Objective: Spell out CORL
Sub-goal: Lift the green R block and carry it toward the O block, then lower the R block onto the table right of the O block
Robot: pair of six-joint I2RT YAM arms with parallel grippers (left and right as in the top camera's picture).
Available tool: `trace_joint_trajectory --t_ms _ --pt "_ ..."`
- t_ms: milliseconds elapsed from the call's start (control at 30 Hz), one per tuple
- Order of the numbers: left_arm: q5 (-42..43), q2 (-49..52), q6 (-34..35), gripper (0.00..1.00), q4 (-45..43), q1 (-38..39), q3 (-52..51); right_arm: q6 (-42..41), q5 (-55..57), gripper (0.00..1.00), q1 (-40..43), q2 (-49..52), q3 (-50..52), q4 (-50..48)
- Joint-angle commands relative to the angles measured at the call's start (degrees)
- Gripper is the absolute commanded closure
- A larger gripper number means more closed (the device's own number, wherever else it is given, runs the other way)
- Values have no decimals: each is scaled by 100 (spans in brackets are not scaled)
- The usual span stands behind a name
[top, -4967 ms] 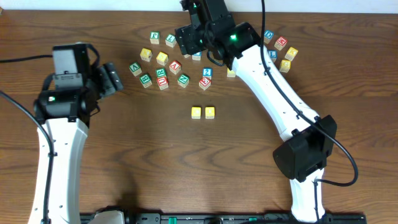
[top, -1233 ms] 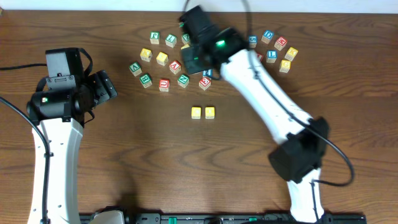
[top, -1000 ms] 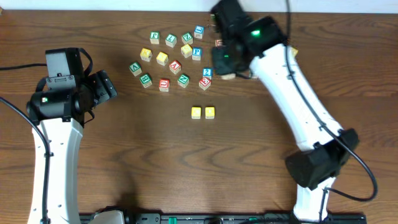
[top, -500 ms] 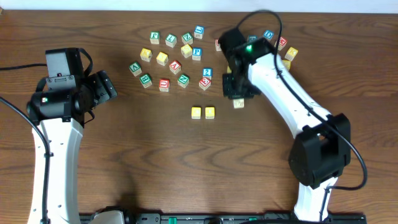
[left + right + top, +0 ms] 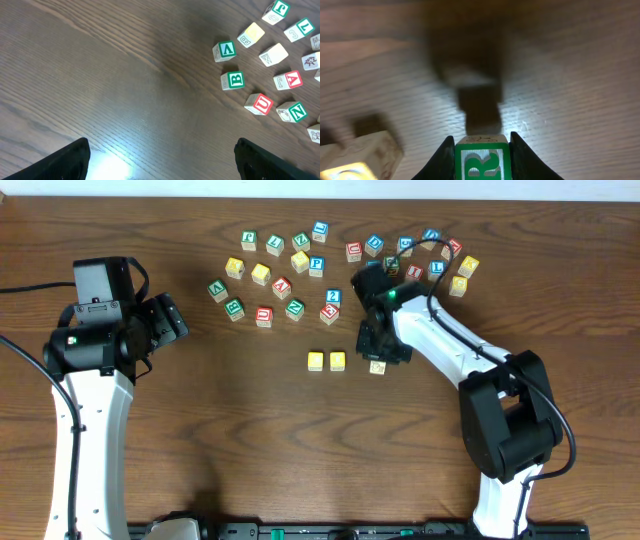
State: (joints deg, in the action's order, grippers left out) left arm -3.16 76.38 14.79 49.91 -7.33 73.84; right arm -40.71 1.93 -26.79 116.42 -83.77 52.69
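Observation:
The green R block is still held in my right gripper, just right of the yellow blocks, so I will next set the block [image 5: 377,367] down on the table there and let go of it.
My right gripper [image 5: 378,352] is shut on a block with a green letter R [image 5: 482,161], one jaw on each side of it. The block [image 5: 377,367] is low over the table, just right of two yellow-topped blocks [image 5: 316,360] [image 5: 337,360] that stand side by side. Whether it touches the wood I cannot tell. One of the yellow blocks [image 5: 360,156] shows blurred at the lower left of the right wrist view. My left gripper [image 5: 176,318] hovers at the left, open and empty, its fingers [image 5: 60,162] wide apart over bare wood.
Several loose letter blocks lie scattered along the back: a group [image 5: 270,280] left of centre and another [image 5: 425,255] at the back right. The left wrist view shows V [image 5: 225,50], B [image 5: 233,80], U [image 5: 259,104] and N [image 5: 292,112] blocks.
The right arm has swung from the back cluster toward the front, carrying the R block down to the right of the two yellow blocks. The left arm has shifted a little to the left.

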Motion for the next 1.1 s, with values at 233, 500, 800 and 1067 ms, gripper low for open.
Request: trace_joint_trajectory --t_ms 233,500,800,1067 --pt "-50 -39 31 9 13 -15 26 -514 -17 66 24 -26 125 -87" --pt "-50 -39 31 9 15 -15 26 -509 -17 62 24 -26 125 -374" --pt "-50 -39 31 9 13 -15 26 2035 -15 32 61 -72 -321 -297" --pt "-50 -39 31 9 15 -15 26 5285 -706 21 177 -70 -857 745"
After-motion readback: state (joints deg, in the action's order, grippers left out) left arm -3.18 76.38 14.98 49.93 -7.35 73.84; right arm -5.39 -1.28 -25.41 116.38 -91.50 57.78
